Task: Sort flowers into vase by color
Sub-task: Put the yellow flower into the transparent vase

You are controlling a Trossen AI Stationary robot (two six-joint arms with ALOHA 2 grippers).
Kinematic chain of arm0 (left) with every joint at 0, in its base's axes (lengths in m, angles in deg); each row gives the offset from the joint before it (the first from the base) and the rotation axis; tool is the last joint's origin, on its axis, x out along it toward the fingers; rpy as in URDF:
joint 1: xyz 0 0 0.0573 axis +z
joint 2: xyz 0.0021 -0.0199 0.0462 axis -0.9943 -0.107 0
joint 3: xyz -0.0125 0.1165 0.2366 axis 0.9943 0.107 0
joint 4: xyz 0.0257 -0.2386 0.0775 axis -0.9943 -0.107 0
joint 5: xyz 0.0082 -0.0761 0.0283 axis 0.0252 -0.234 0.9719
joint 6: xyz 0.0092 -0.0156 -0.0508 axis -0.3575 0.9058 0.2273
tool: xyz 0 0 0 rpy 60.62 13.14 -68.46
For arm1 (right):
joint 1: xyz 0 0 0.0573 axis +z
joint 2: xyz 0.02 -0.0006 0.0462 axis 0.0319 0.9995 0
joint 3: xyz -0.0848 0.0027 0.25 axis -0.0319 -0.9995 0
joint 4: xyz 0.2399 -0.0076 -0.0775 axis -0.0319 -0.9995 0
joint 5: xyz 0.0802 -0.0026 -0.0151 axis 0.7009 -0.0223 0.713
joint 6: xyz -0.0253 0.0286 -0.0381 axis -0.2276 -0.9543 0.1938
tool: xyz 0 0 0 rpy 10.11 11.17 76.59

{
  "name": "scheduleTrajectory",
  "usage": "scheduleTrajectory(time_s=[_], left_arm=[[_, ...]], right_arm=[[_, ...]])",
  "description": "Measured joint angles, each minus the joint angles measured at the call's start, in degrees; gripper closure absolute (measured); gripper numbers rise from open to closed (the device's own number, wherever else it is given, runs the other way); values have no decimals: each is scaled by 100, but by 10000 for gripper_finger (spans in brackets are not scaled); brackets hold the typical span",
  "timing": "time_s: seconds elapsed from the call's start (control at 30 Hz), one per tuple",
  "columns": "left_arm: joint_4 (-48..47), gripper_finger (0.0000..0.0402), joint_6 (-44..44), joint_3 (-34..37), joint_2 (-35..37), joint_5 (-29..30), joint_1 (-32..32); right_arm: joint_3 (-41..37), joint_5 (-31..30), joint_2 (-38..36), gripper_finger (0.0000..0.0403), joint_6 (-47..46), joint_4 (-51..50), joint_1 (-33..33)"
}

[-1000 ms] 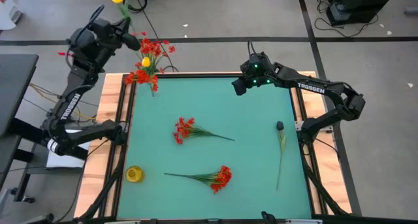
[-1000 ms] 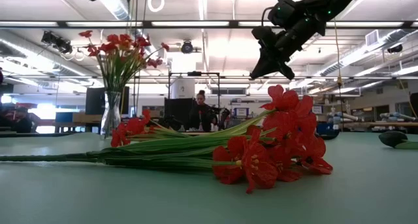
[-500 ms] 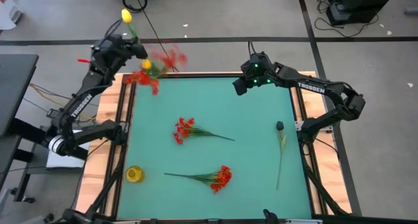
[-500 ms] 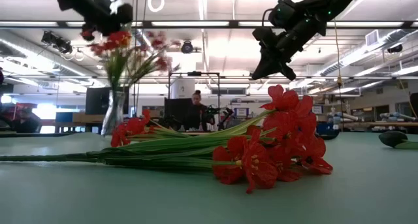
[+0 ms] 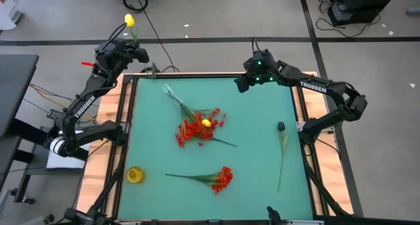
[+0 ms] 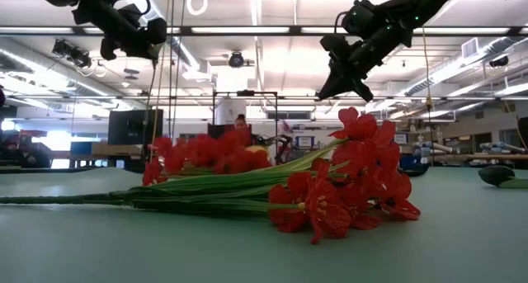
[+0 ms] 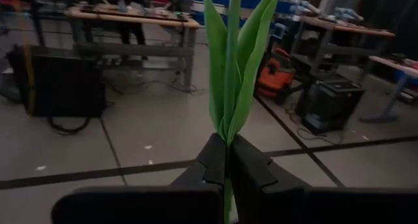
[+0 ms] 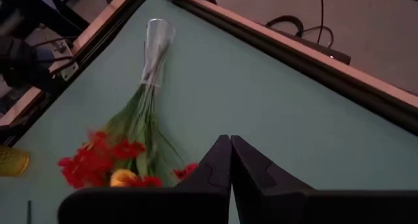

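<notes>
Next, my left gripper lets go of the yellow tulip between the small yellow vase and the spilling red sprays (image 5: 156, 139).
My left gripper (image 5: 136, 49) is above the table's far left corner, shut on a yellow tulip whose bud (image 5: 128, 20) stands beyond the far edge. The clear vase (image 5: 169, 92) lies on its side on the table. Its red sprays and one yellow bud (image 5: 206, 122) spill toward the middle, over another red spray (image 5: 187, 134). A further red spray (image 5: 220, 179) lies near the front. A thin-stemmed flower with a dark bud (image 5: 281, 127) lies on the right. My right gripper (image 5: 241, 83) hangs shut above the far edge, touching nothing. My left gripper pinches the yellow tulip's green stem (image 7: 228, 134) between its two fingers, just below the long leaves (image 7: 238, 61). The flower is lifted clear of the table. Leaves and bud stand out beyond the fingertips.
A small yellow vase (image 5: 134, 174) stands near the table's left edge toward the front. A wooden rim (image 5: 125, 107) frames the green mat. The middle right of the mat between the sprays and the dark-budded flower is bare.
My left gripper swung with the yellow tulip toward the table's far left corner and came lower. The clear vase that stood there tipped over. It now lies on the mat, and its red sprays and yellow bud have fallen toward the middle onto the spray lying there.
</notes>
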Motion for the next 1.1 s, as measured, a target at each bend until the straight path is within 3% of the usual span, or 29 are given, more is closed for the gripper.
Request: scheduleTrajectory(time_s=[0.4,1.1], left_arm=[[15,388,-8,-3,0,-992,-150],[-2075,388,-351,-13,0,-1052,-1462]], right_arm=[[0,-175,0,389,151,319,-111],[0,26,0,389,238,639,-480]])
